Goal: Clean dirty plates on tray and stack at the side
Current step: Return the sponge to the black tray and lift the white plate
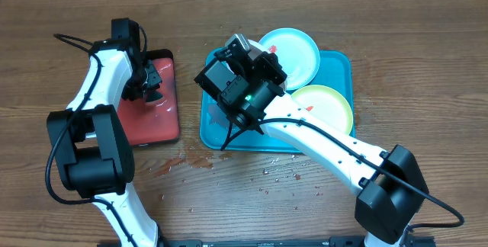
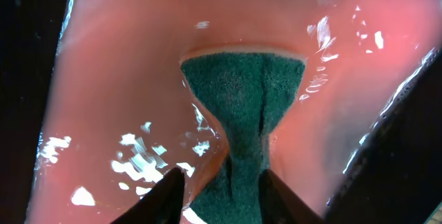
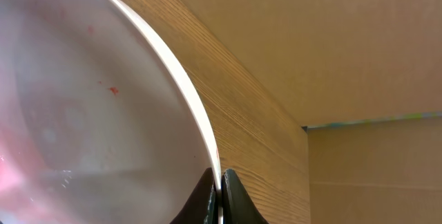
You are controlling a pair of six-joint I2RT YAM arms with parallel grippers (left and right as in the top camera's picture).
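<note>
My right gripper is to release the pinkish-white plate, now tilted up over the turquoise tray, and leave it on the bare table (image 1: 398,64) beside the turquoise tray, opposite the red tray.
My right gripper (image 3: 221,186) is shut on the rim of the pinkish-white plate (image 3: 90,113), which is tilted up and shows red specks and a pink smear. In the overhead view this gripper (image 1: 245,58) is over the left part of the turquoise tray (image 1: 207,127), and the arm hides most of the held plate. The light blue plate (image 1: 293,52) lies at the tray's far edge. The yellow-green plate (image 1: 326,106) lies in the tray on the right. My left gripper (image 2: 221,186) is open over a green sponge (image 2: 242,106), which lies on the wet red tray (image 2: 117,65).
The black-rimmed red tray (image 1: 160,121) sits left of the turquoise tray, with my left arm (image 1: 103,72) over it. Red smears and water drops (image 1: 191,160) lie on the wooden table in front of both trays, with more drops (image 1: 290,174) to the right.
</note>
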